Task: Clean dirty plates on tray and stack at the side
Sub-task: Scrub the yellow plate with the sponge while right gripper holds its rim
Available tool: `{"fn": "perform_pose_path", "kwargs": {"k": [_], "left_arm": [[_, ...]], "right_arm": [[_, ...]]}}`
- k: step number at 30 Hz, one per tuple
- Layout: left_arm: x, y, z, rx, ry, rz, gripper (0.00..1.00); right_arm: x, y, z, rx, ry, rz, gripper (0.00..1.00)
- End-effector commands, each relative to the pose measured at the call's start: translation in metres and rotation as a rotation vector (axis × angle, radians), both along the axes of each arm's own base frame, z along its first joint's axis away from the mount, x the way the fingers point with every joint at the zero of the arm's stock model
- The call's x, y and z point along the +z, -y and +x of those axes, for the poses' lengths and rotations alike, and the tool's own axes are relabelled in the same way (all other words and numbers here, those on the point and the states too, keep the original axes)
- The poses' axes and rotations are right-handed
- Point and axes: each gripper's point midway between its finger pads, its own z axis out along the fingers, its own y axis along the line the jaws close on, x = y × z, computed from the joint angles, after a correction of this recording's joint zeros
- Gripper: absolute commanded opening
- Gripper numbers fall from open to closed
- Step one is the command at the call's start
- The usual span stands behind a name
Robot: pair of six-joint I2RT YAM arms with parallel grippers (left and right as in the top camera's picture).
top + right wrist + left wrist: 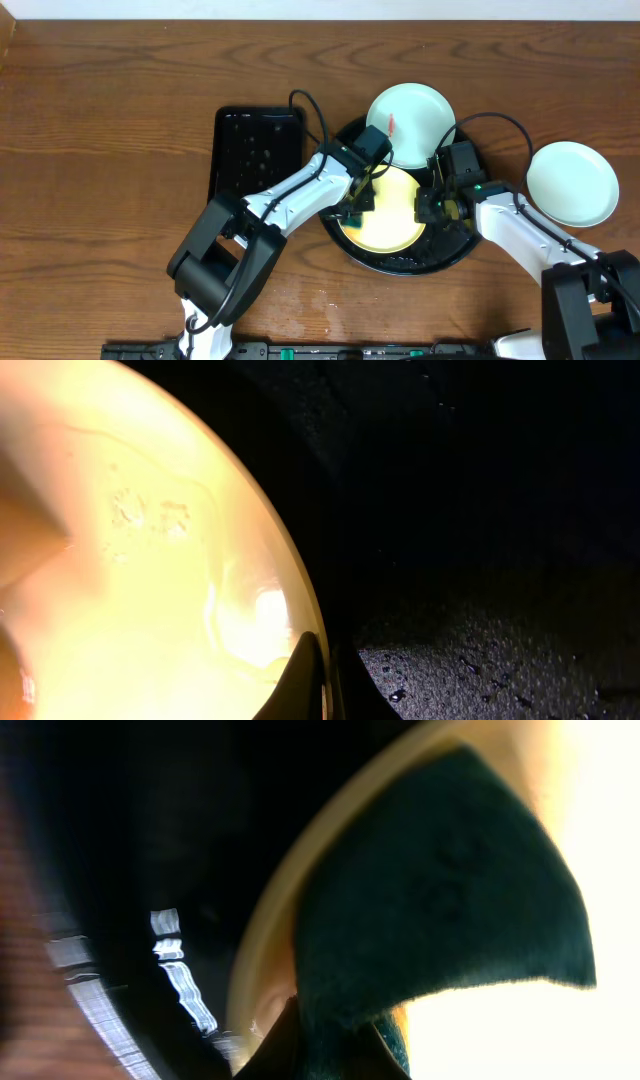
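Note:
The robot's left gripper will release the green sponge around the middle of the rectangular black tray [250,179], a little toward the tray's near edge.
A pale yellow plate [392,215] lies in the round black tray [455,250]. My left gripper [357,203] is shut on a dark green sponge [440,890], which presses on the left part of the yellow plate [262,960]. My right gripper [432,207] is shut on the yellow plate's right rim [312,622], one finger on each side of the rim. A mint-white plate [410,120] with a small red smear rests at the tray's far edge. Another mint-white plate [572,183] sits on the bare wood to the right.
A smaller rectangular black tray [258,150] lies left of the round one, close to my left arm. Water drops speckle the round tray's floor [480,660]. Brown wood tabletop [100,150] spreads out to the left and front.

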Motion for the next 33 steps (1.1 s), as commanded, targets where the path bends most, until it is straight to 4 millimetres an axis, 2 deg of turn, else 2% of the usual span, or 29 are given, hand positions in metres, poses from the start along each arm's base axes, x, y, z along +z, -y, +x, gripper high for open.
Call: {"fn": "perform_pose_path", "kwargs": {"k": [1,5,7,10,15,20,23,27,33], "left_arm": [[-0.010,-0.080,0.028,0.008,0.132,0.384,0.07],[-0.006,-0.082,0.036,-0.008,0.168,0.406,0.07],[-0.009,-0.075,0.037,-0.006,0.163,0.368,0.07],[-0.018,-0.039,0.028,-0.011,0.092,0.177,0.07],[-0.014,0.045,0.005,-0.078,-0.039,-0.228,0.08],[-0.007,0.090,-0.016,-0.114,-0.135,-0.424,0.08],[-0.011,0.104,-0.027,-0.142,-0.182,-0.480,0.07],[-0.017,0.109,-0.036,-0.154,-0.225,-0.499,0.08],[-0.009,0.117,-0.047,-0.250,-0.256,-0.571,0.08]], "right_arm": [[-0.013,0.024,-0.007,-0.059,-0.034,-0.115,0.01],[-0.013,0.024,-0.007,-0.059,-0.034,-0.115,0.01],[-0.013,0.024,-0.007,-0.059,-0.034,-0.115,0.01],[-0.013,0.024,-0.007,-0.059,-0.034,-0.115,0.01],[-0.013,0.023,-0.007,-0.058,-0.034,-0.114,0.01],[-0.013,0.023,-0.007,-0.058,-0.031,-0.113,0.01],[-0.013,0.023,-0.006,-0.058,-0.031,-0.113,0.01],[-0.013,0.023,-0.006,-0.058,-0.030,-0.113,0.01],[-0.013,0.023,-0.006,-0.058,-0.030,-0.113,0.01]]}}
